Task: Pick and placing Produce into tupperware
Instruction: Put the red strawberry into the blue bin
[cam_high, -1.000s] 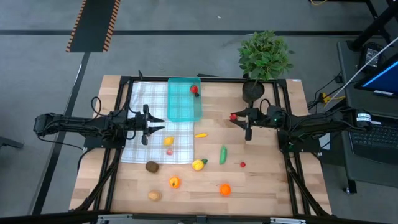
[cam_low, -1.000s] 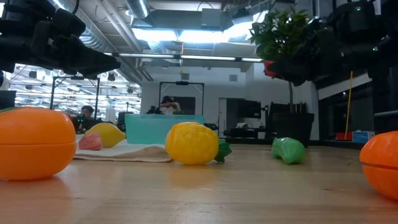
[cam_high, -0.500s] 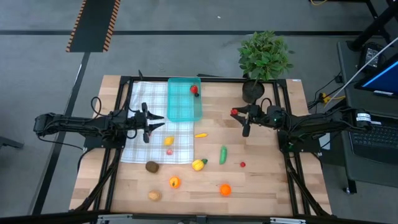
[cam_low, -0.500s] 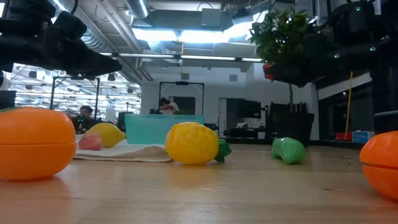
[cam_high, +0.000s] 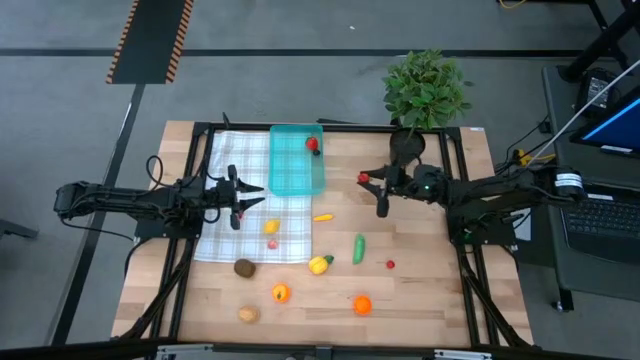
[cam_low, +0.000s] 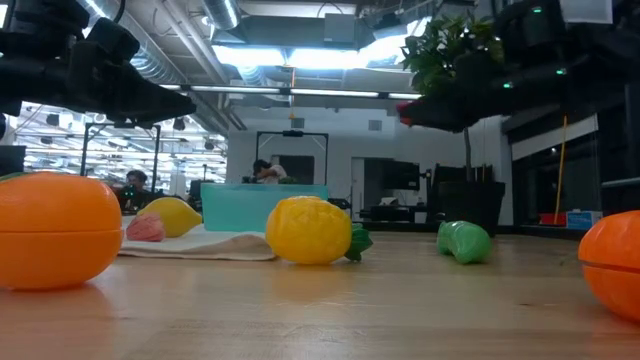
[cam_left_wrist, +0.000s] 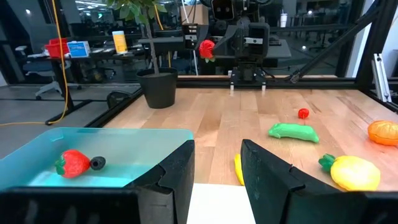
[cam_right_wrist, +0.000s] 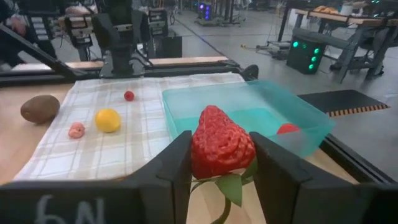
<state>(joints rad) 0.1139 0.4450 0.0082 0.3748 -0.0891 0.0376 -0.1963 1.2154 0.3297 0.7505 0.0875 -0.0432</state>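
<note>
I need to let go of the strawberry with my right gripper on the teal tupperware's bare bottom (cam_high: 289, 170) (cam_right_wrist: 219, 124), closer to the strawberry inside than to the lemon.
The teal tupperware (cam_high: 297, 165) stands at the table's far middle, on the edge of the white checked cloth (cam_high: 240, 240), with a red strawberry (cam_high: 312, 143) inside. My right gripper (cam_high: 372, 183) hovers to its right, shut on another red strawberry (cam_right_wrist: 222, 144). My left gripper (cam_high: 240, 205) hangs over the cloth, open, with nothing between its fingers (cam_left_wrist: 180, 174). Loose produce lies on cloth and wood: a lemon (cam_high: 271, 227), a kiwi (cam_high: 244, 267), a yellow pepper (cam_high: 320, 264), a green cucumber (cam_high: 358, 248) and two orange pieces (cam_high: 362, 305). My right gripper pinches the strawberry by its two sides (cam_right_wrist: 198, 149) between its two fingers (cam_right_wrist: 177, 165). The fingers come about level from the table's right side. The strawberry is lifted clear of the table, its green leaves (cam_right_wrist: 231, 186) hanging below.
A potted green plant (cam_high: 425, 90) stands at the far right corner, just behind my right arm. A tiny red piece (cam_high: 390, 264) and a brown potato (cam_high: 247, 314) lie on the wood nearer the front. Black frame rails (cam_high: 470, 280) run along both table sides.
My right gripper has carried the strawberry toward the table's left edge, closer to the tupperware, staying shut on it and clear of the table. Most of that move fell in the last half second.
</note>
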